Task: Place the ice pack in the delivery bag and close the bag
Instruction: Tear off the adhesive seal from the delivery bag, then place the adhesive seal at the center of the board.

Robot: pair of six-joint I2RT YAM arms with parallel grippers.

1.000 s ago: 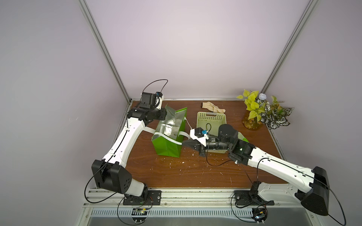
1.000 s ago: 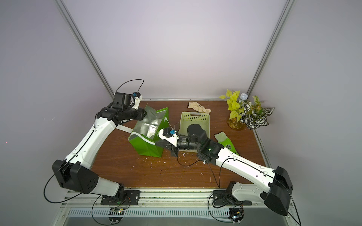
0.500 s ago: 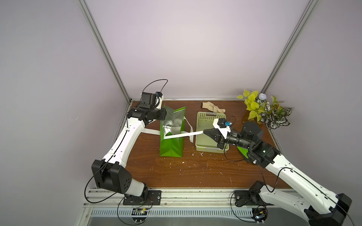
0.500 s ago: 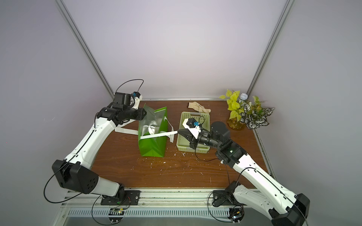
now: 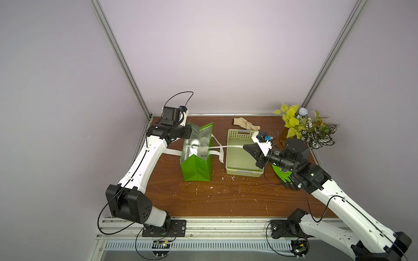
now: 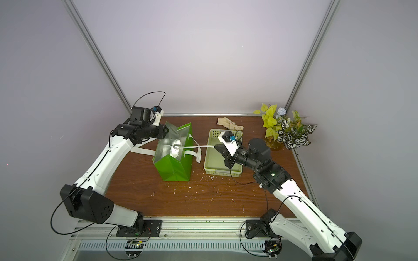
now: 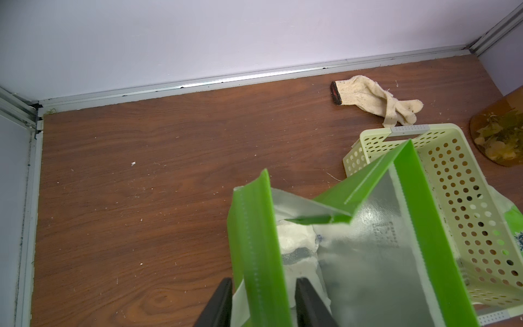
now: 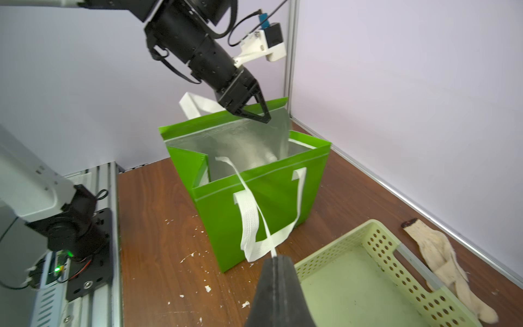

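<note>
My right gripper will release the white adhesive seal on the edge of the green glove [image 5: 274, 161] that faces the basket.
The delivery bag [image 5: 196, 167] [image 6: 176, 167] stands upright with its mouth open and its silver lining showing. A white padded pack [image 7: 294, 240], the ice pack as far as I can tell, lies on its foil floor. My left gripper [image 5: 191, 135] [image 7: 264, 281] [image 8: 252, 116] is open and straddles the bag's far-left rim [image 7: 254, 254], one finger outside and one over the foil. My right gripper [image 5: 244, 146] [image 6: 214, 146] [image 8: 276, 257] hovers above the basket, shut on the white adhesive seal [image 5: 228, 147] [image 8: 264, 226], which trails toward the bag.
A pale green perforated basket [image 5: 239, 135] [image 8: 339, 235] sits right of the bag, under my right gripper. A cream glove [image 5: 245, 124] lies behind it, and a potted plant [image 5: 303, 126] stands at the back right. A green glove lies under my right arm. White crumbs litter the table.
My right gripper drew back rightward from the bag's mouth to above the basket, pulling the adhesive seal along. The bag stayed upright. My left arm stayed at the rim.
</note>
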